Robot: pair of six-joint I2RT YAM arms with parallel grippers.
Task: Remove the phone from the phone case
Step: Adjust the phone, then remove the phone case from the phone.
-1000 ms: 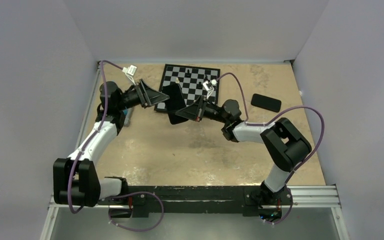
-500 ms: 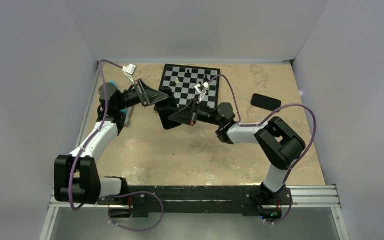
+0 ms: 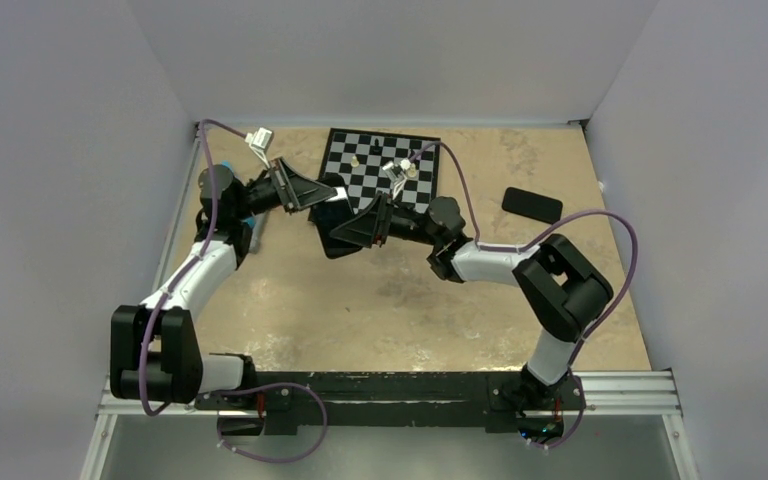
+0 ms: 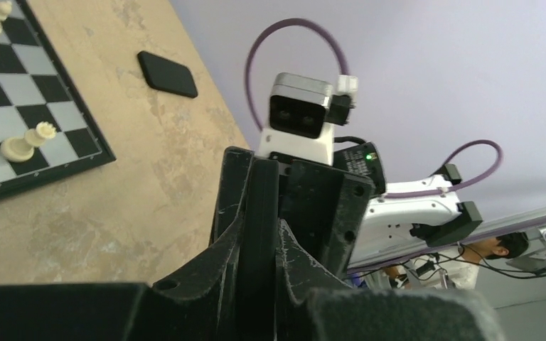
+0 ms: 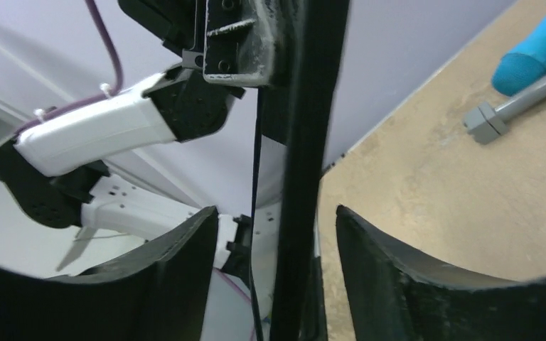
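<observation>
The phone case reaches deep into my open right gripper. Next, I back that gripper off and pinch just the lower corner [image 3: 358, 250] with the ends of its fingers.
A thin black slab, the phone case [image 3: 326, 243], hangs on edge above the table at the chessboard's front left corner. My left gripper [image 3: 328, 197] is shut on its upper edge; in the left wrist view the fingers [image 4: 236, 234] press on both faces of the case [image 4: 259, 177]. My right gripper [image 3: 345, 232] faces it from the right and is open. In the right wrist view the case [image 5: 313, 106] stands between the spread fingers [image 5: 185, 249], touching neither.
A chessboard [image 3: 380, 170] with a few pieces lies at the back. A flat black rectangle [image 3: 532, 205] lies on the table to the right. A blue-handled tool [image 5: 540, 50] rests near the left arm. Walls enclose three sides.
My left gripper has closed on the black slab, and my right gripper has opened off it. My right gripper and the slab have shifted slightly left.
</observation>
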